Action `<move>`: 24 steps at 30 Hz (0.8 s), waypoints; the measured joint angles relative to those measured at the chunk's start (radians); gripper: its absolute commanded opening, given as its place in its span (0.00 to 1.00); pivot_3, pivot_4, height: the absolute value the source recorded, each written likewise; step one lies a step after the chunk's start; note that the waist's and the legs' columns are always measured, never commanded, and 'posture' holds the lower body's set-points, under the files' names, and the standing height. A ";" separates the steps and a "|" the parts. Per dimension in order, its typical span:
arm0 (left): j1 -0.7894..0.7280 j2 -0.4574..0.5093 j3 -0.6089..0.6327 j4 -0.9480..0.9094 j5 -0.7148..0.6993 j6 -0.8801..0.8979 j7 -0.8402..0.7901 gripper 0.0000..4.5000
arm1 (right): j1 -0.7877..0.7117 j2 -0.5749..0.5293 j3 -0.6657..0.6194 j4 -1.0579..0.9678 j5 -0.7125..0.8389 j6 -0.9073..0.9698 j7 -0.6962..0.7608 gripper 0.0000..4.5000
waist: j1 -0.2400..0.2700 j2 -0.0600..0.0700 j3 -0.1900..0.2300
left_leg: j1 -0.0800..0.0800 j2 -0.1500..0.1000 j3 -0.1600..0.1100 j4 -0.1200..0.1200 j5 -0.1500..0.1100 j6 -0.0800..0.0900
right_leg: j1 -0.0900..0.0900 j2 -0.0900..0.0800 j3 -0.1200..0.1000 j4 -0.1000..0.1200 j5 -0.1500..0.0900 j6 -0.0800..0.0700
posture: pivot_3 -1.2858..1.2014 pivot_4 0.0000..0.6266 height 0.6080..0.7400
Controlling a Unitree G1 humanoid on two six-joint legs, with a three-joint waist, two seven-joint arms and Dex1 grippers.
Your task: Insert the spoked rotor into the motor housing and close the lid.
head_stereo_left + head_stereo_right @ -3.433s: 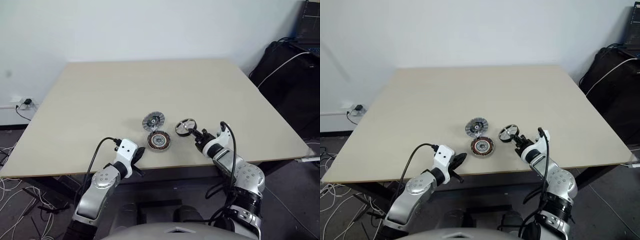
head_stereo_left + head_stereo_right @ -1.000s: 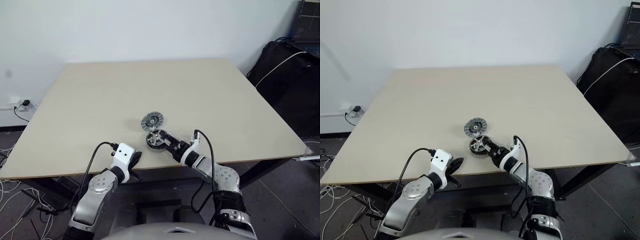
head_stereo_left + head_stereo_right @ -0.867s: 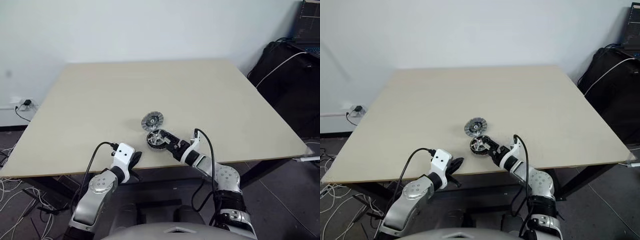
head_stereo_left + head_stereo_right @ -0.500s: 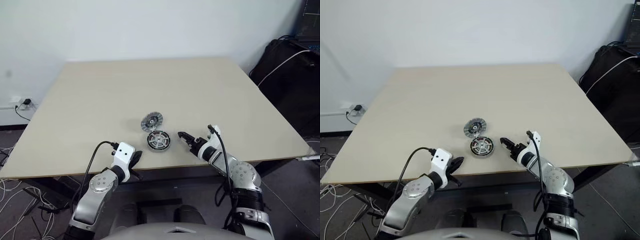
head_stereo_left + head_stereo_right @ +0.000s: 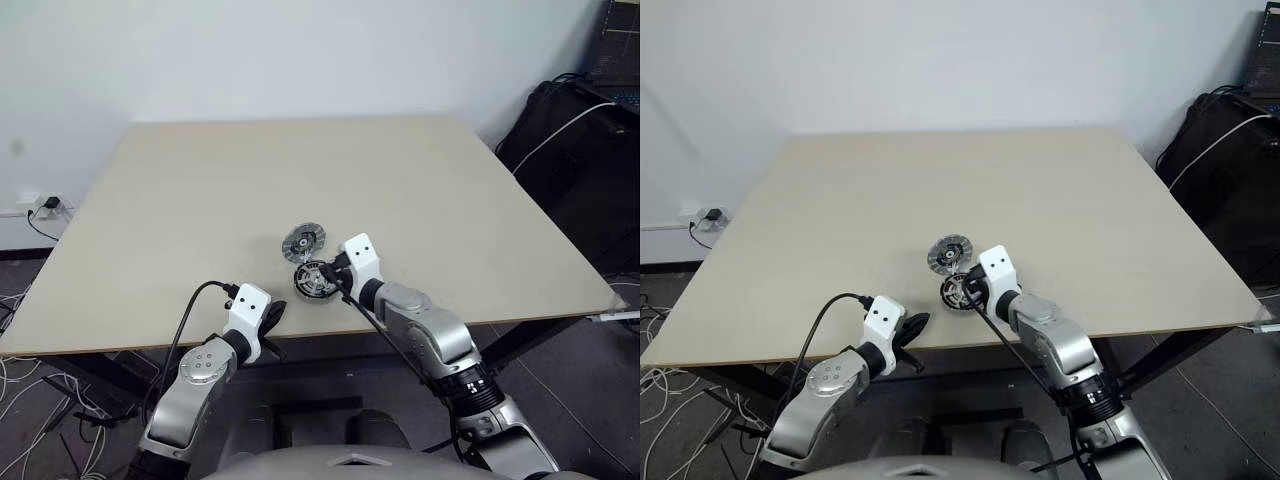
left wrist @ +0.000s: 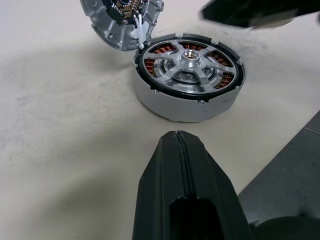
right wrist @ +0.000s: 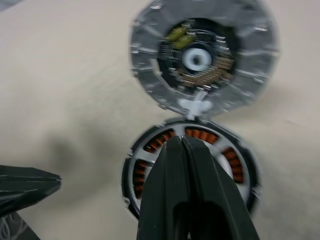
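My right gripper is facing a lid that lies on the housing's far side, so it should open, grab the housing by its near rim point(image 5: 320, 300) and turn it before closing the lid.
The motor housing point(image 6: 189, 97) sits near the table's front edge, with the spoked rotor point(image 6: 186, 64) seated inside it and copper windings showing between the spokes. The lid point(image 7: 202, 60) lies just behind the housing, ribbed face up, touching its rim. My right gripper point(image 7: 179, 142) is shut with nothing in it, and its tips hover over the rotor's near side point(image 5: 325, 272); I cannot tell whether they touch it. My left gripper point(image 6: 177, 142) is shut and empty, a short way in front of the housing by the table edge point(image 5: 277, 312).
The beige table point(image 5: 300, 170) stretches wide behind the parts. Its front edge runs close below the housing. Black bags point(image 5: 575, 130) stand on the floor at the right, and a wall socket with cables point(image 5: 48, 207) is at the left.
The right gripper set the rotor into the housing, let go and drew off to the right while open. It has since swung back left over the housing, rolled and shut. The left arm stayed still.
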 measured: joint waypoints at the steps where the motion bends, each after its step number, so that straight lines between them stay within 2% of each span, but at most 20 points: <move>1: 0.000 -0.001 0.000 0.000 0.000 0.000 0.000 0.00 | -0.012 0.014 0.002 0.023 -0.011 -0.007 0.005 0.00 | 0.000 0.000 0.000 | 0.000 0.000 0.000 0.000 0.000 0.000 | 0.000 0.000 0.000 0.000 0.000 0.000 | 0.52 0.00 1.00; 7: 0.000 -0.004 0.000 0.000 0.000 0.000 0.002 0.00 | -0.064 0.073 0.002 0.149 -0.071 -0.045 0.026 0.00 | 0.001 -0.001 0.000 | 0.000 0.000 0.001 0.000 0.000 0.000 | 0.000 0.001 0.000 0.001 0.000 0.000 | 0.52 0.00 1.00; 14: 0.001 -0.008 0.000 0.000 0.000 0.000 0.011 0.00 | -0.081 0.091 -0.001 0.246 -0.116 -0.076 0.061 0.00 | -0.002 -0.003 -0.003 | 0.002 0.001 0.001 0.000 0.000 0.000 | 0.001 0.001 0.000 0.002 0.000 0.000 | 0.52 0.00 1.00; 21: 0.002 -0.007 0.000 0.000 0.000 -0.001 0.015 0.00 | -0.064 0.089 -0.029 0.225 -0.106 -0.058 0.121 0.00 | -0.001 -0.004 -0.004 | 0.003 0.001 0.001 0.001 0.000 0.000 | 0.003 0.000 0.001 0.002 0.001 0.000 | 0.52 0.00 1.00; 24: 0.001 -0.008 0.000 0.000 0.000 -0.003 0.014 0.00 | -0.060 0.044 -0.019 0.164 -0.103 -0.030 0.188 0.00 | -0.001 -0.004 -0.004 | 0.002 0.001 0.001 0.000 0.000 0.000 | 0.001 0.000 0.001 0.002 0.001 -0.001 | 0.52 0.00 1.00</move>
